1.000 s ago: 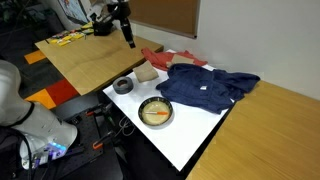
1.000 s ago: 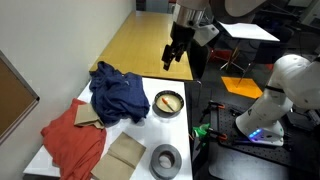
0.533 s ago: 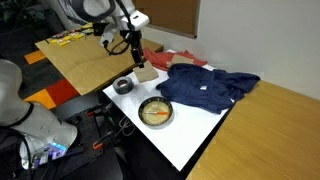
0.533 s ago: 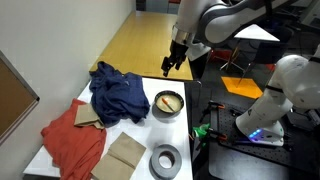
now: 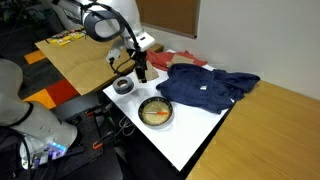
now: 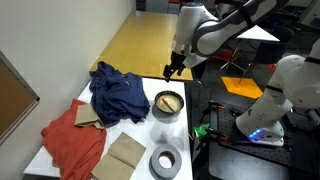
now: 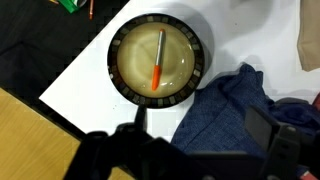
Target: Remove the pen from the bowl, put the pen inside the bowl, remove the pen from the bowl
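I go down into the bowl next and close my gripper on the grey part of the pen [image 5: 162, 113] [image 7: 156, 73], beside its orange part.
The bowl [image 5: 155, 112] has a dark, patterned rim and a tan inside, and it sits near the front edge of the white table. It shows in both exterior views [image 6: 168, 103] and in the wrist view [image 7: 113, 62]. The reddish-orange pen [image 7: 159, 62] lies inside it, also seen in an exterior view [image 5: 153, 114]. My gripper [image 5: 141, 73] hangs above the table beyond the bowl, open and empty. In the wrist view its fingers [image 7: 200, 140] are spread wide, with the bowl ahead of them.
A blue cloth [image 5: 205, 87] lies bunched right beside the bowl [image 7: 235, 110]. A grey tape ring [image 5: 124, 86], tan pieces [image 6: 125, 155] and a red cloth [image 6: 75, 140] also lie on the white table [image 5: 190, 135]. A wooden table [image 5: 85, 55] stands next to it.
The arm has come down from high above the wooden table and moved toward the bowl. The gripper now hangs over the white table. The pen and bowl have not moved.
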`<state>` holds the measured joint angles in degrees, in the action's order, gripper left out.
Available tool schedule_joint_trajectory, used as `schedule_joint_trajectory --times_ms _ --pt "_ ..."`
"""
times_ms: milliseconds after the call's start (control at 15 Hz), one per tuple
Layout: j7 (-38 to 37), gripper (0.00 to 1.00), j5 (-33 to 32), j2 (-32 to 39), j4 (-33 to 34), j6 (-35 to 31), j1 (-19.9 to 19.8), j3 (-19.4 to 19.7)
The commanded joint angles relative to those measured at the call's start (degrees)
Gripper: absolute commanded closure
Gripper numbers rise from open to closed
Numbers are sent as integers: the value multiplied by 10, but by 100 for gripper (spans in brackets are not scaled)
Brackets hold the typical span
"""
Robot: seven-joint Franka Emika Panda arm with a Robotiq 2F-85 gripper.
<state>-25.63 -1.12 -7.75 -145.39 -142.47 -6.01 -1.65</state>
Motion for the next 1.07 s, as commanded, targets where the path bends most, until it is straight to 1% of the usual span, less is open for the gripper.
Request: schedule_joint_trajectory --times_ms 0,133,200,533,667,800,1000 --pt "0 0 -1 -1 1 1 7 6" --pt "0 0 -1 -2 1 1 8 6" --pt "-26 0 -27 6 4 -7 1 3" --pt "-41 0 -37 58 10 -39 -3 14" --pt "-37 0 -33 87 10 -61 0 24" --pt "-43 0 -43 118 12 -82 3 35" --pt "-32 0 -30 159 13 -112 12 51"
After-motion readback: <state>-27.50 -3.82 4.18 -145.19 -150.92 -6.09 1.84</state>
